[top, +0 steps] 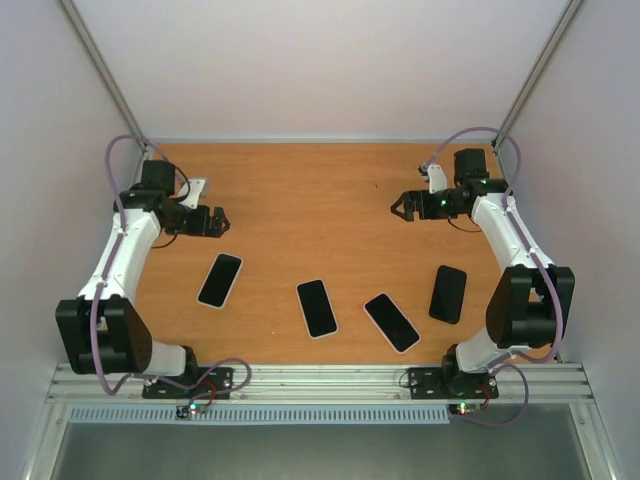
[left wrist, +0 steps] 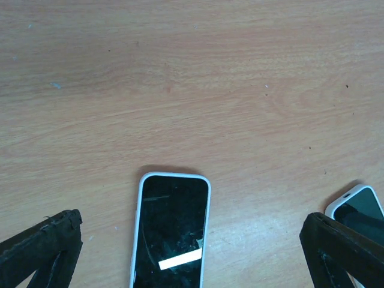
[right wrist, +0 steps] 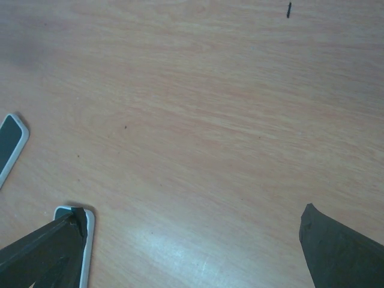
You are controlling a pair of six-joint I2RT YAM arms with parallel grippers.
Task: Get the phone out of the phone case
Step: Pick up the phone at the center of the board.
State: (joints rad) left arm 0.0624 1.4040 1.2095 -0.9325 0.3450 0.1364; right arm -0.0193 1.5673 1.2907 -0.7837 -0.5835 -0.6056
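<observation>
The robot's left gripper will close on the long sides of the white-cased phone nearest to it, around that phone's middle point(top: 219, 281) point(left wrist: 169, 245).
Several phones lie face up on the wooden table point(top: 320, 200). Three sit in white cases: a left one point(top: 220, 280), a middle one point(top: 317, 308) and a third point(top: 391, 322). A black one point(top: 448, 294) lies at the right. My left gripper point(top: 217, 221) is open and empty, hovering beyond the left phone. The left wrist view shows that phone point(left wrist: 173, 231) between my spread fingers point(left wrist: 42, 252), with another phone's corner point(left wrist: 360, 207) at the right. My right gripper point(top: 401, 208) is open and empty over bare table. The right wrist view shows its gap point(right wrist: 193, 211) holding nothing.
Two white-cased phone corners show at the left of the right wrist view, one at the edge point(right wrist: 12, 144) and one by my left finger point(right wrist: 87, 237). White walls close in the table on the far side, left and right. The arm bases stand on the metal rail point(top: 320, 380) at the near edge.
</observation>
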